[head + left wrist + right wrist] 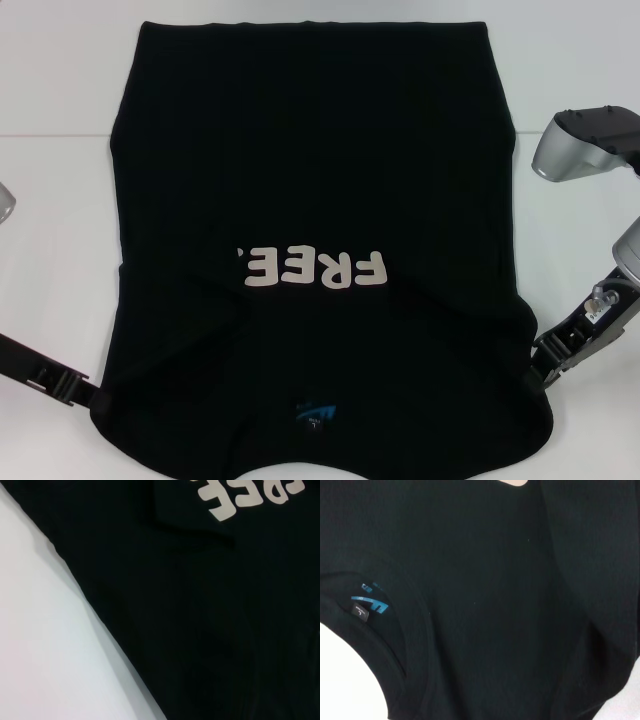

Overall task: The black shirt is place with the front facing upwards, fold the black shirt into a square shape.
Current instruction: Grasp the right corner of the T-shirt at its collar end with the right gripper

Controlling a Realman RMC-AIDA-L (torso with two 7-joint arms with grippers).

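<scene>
The black shirt's shoulder cloth bunches up where my right gripper holds it. I should open, back away and take the shirt's outer edge (pixel 548 398) before I pull.
The black shirt (pixel 310 180) lies front up on the white table (pixel 60 220), collar end nearest me. Its white letters "FREE (pixel 315 268)" read upside down. The small blue logo (pixel 315 415) sits by the collar. My left gripper (pixel 95 393) is shut on the shirt's near left shoulder edge. My right gripper (pixel 535 372) is shut on the near right shoulder edge. Creases run from both held corners toward the letters. The left wrist view shows the cloth (pixel 200 620) and letters (pixel 250 495). The right wrist view shows the collar and logo (pixel 370 602).
Bare white table shows on both sides of the shirt and in the left wrist view (pixel 45 645). A grey joint of my right arm (pixel 585 140) stands above the table at the right. A grey part of my left arm (pixel 5 205) shows at the left edge.
</scene>
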